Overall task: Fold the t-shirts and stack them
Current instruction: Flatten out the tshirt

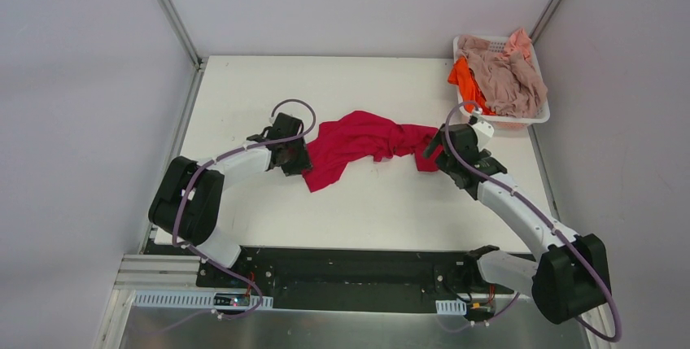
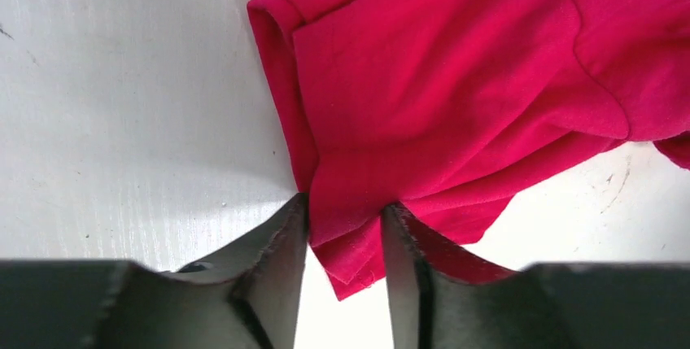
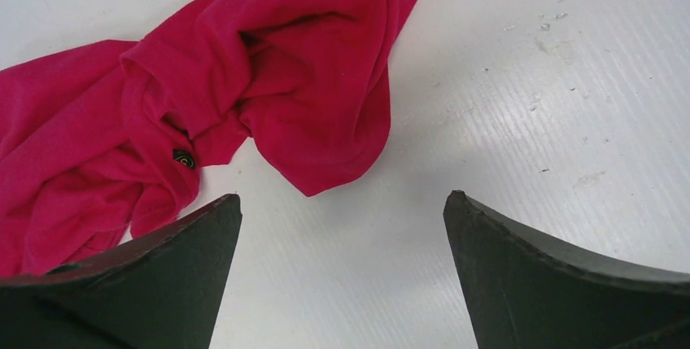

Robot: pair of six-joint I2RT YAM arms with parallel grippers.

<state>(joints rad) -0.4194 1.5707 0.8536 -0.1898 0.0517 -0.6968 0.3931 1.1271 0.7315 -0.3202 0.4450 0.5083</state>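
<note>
Next, my right gripper grabs the outer edge (image 1: 438, 153) (image 3: 372, 115) of the crimson red t-shirt, halfway along the end nearest the basket.
A crimson red t-shirt (image 1: 362, 144) lies crumpled in a long strip across the middle of the white table (image 1: 366, 202). My left gripper (image 1: 303, 158) is at its left end, shut on a lower corner of the cloth (image 2: 456, 80), which is bunched between the two fingers (image 2: 344, 215). My right gripper (image 1: 435, 152) is at the shirt's right end, open and empty just above the table (image 3: 342, 202). The rumpled red cloth (image 3: 268, 80) lies ahead and left of it, not between the fingers. An orange t-shirt (image 1: 465, 80) and pinkish-beige t-shirts (image 1: 508, 72) are piled in the basket.
A white plastic basket (image 1: 541, 113) stands at the table's back right corner, close behind my right arm. Grey walls enclose the table at the back and on both sides. A black rail with the arm bases runs along the near edge.
</note>
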